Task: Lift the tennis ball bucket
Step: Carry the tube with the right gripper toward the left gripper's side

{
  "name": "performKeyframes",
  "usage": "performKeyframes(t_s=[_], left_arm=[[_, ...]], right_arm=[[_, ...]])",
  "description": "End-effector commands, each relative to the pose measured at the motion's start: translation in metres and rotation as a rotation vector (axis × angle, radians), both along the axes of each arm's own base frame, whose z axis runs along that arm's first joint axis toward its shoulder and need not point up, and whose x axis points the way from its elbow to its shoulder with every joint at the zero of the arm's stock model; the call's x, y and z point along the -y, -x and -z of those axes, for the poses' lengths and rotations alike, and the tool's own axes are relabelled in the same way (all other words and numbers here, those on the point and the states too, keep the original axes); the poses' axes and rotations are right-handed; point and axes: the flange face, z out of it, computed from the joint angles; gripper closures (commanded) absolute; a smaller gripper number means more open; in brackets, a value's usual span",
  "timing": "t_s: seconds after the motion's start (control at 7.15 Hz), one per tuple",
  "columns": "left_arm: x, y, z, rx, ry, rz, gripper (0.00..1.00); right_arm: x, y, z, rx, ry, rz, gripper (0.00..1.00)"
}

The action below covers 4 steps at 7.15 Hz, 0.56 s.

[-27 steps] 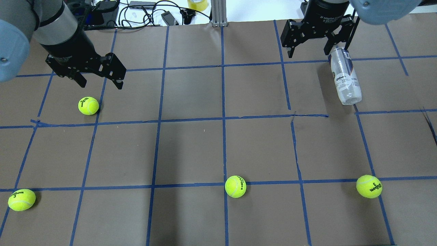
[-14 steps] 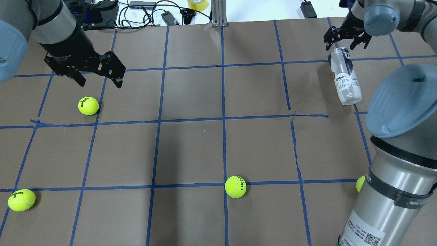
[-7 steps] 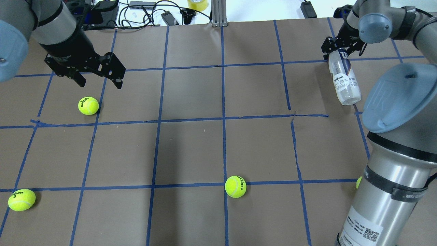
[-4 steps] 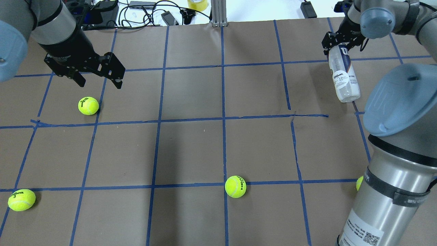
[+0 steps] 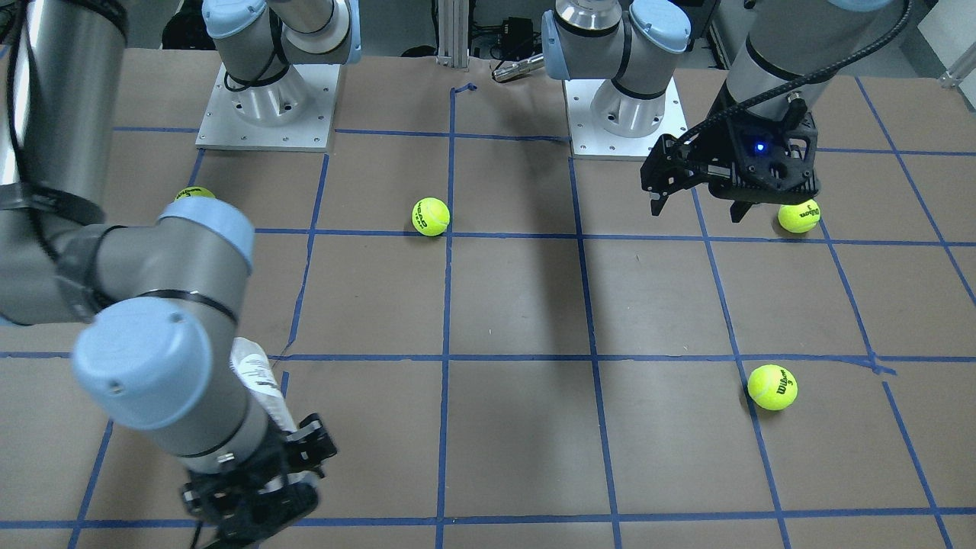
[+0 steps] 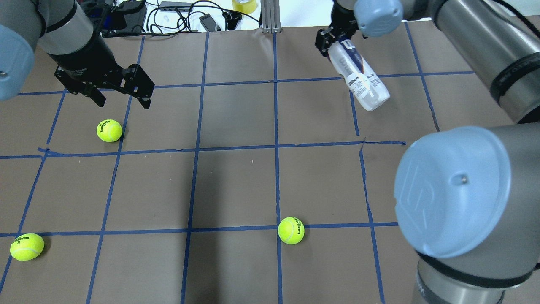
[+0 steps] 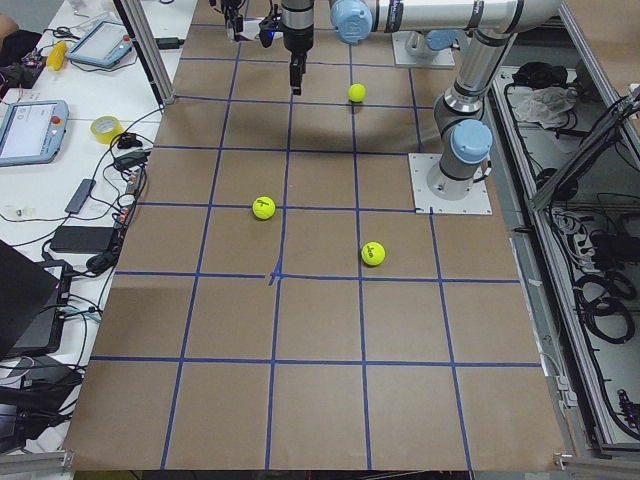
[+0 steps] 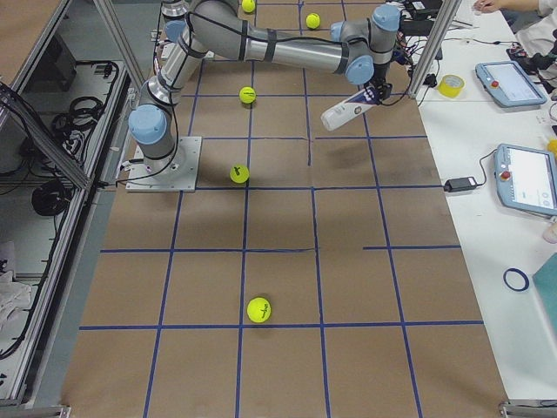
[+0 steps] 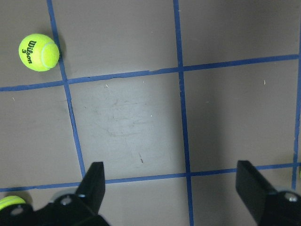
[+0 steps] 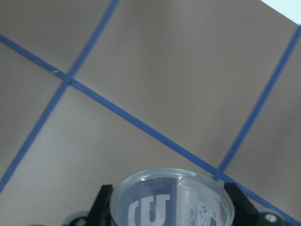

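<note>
Next, my right gripper will let go of the tennis ball bucket above the brown table (image 5: 483,402), next to the middle blue tape crossing, and let it drop.
The tennis ball bucket (image 6: 361,80) is a clear cylinder can with a white and navy Wilson label. My right gripper (image 6: 336,41) is shut on its far end and holds it tilted in the air above the brown table, free end pointing down toward the robot. The right wrist view looks down the can (image 10: 171,202) between the two fingers. In the front-facing view the can (image 5: 255,374) shows partly behind the right arm. My left gripper (image 6: 125,103) is open and empty, hovering just beyond a tennis ball (image 6: 109,130).
Other tennis balls lie at the near left (image 6: 27,246) and near middle (image 6: 291,230). Cables, boxes and a tape roll (image 6: 244,5) line the far edge. The right arm's big elbow (image 6: 460,190) blocks the near right of the overhead view.
My right gripper has swung to the left with the can in it, and the can is now off the table. The left arm has not moved.
</note>
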Motion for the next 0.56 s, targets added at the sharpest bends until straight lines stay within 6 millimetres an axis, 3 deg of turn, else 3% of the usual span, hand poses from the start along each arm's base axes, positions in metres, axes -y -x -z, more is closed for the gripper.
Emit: performKeyframes(t_s=[0.0,0.14,0.42], left_arm=[[0.000,-0.001,0.003,-0.001,0.001,-0.002,0.00],[-0.001,-0.001,0.002,0.000,0.000,-0.002,0.00],[-0.002,-0.001,0.004,0.000,-0.003,-0.002,0.00]], right_arm=[[-0.054,-0.140,-0.002,-0.037,0.085,-0.426,0.59],[-0.078,-0.195,0.011,-0.075,0.159,-0.732,0.59],[-0.096,-0.218,0.049,-0.084,0.160,-0.896,0.59]])
